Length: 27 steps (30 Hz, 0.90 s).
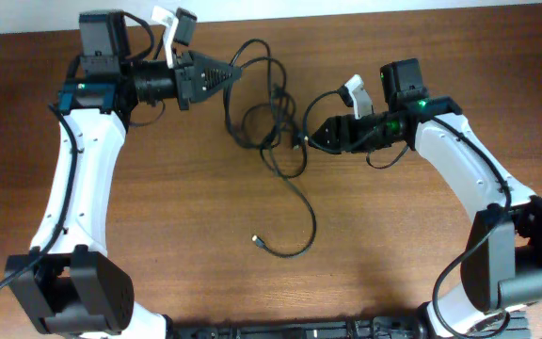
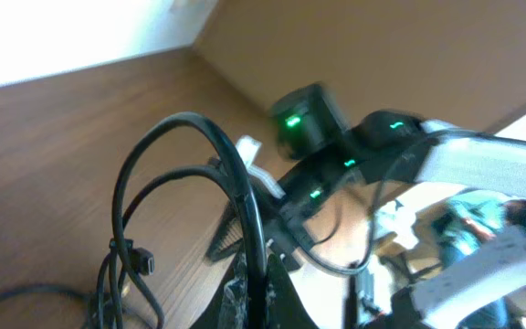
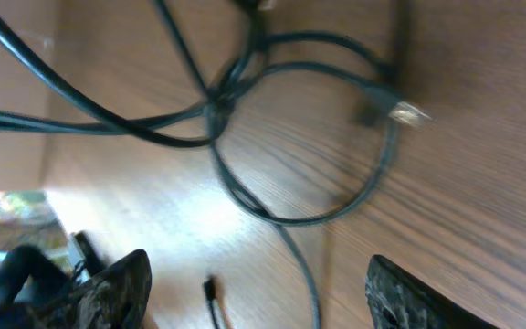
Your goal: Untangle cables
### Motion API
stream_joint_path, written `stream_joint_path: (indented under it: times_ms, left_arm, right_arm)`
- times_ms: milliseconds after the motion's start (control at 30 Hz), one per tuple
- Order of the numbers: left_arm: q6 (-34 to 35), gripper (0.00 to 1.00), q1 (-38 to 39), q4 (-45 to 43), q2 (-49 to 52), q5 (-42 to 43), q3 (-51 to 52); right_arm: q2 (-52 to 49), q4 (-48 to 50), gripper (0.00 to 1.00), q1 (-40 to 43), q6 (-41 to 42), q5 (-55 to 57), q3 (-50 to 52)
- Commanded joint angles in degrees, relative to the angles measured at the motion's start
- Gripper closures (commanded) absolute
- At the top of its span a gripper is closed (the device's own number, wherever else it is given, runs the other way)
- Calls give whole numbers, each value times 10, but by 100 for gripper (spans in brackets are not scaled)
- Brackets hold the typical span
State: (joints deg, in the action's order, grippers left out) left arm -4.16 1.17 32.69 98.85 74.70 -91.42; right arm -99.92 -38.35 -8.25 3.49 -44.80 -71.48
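My left gripper will let go of the cable on the bare table (image 1: 142,162) beside that gripper's white arm links.
The cables (image 1: 269,122) are thin black cords lying in a tangle of loops on the wooden table between the two arms. One cord trails toward the front and ends in a small silvery plug (image 1: 257,242). My left gripper (image 1: 231,72) is shut on a cable at the tangle's upper left. In the left wrist view the jaws (image 2: 263,291) pinch a cord that arches upward (image 2: 190,128), with a plug (image 2: 144,260) hanging to the left. My right gripper (image 1: 310,137) is open at the tangle's right edge. Its fingers (image 3: 258,263) are spread wide over a cable loop (image 3: 336,206) and a silver-tipped plug (image 3: 400,111).
The table's far edge (image 1: 346,21) runs close behind my left gripper and well behind the right. The left arm's white links (image 1: 69,188) run down the left side, and the right arm's (image 1: 483,179) down the right. Thicker black arm wires (image 1: 384,158) hang by the right wrist.
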Motion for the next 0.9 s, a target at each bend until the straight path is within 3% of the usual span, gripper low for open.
stream_joint_path:
  times_ms: [0,67,367,600,767,867]
  left_arm:
    - [82,100,2,-35,-12,65,-7]
    - [111,100,6,-50,-12,65,-7]
    - [112,100,50,-52,-12,66,-7]
    - [112,100,54,-47,-12,90,-7]
    - [112,100,31,-38,-12,89,-7]
    - [105,100,3,-14,-12,79,-7]
  right_arm:
    - [-3,26,25,0,-52,-101,-4]
    - [-3,43,25,-1,-51,-108,-4]
    - [-3,156,25,-29,-30,-73,-4]
    - [-3,229,24,-31,186,260,-4]
    - [-3,163,24,-7,304,454,-4]
    - [-3,111,25,23,305,490,-4]
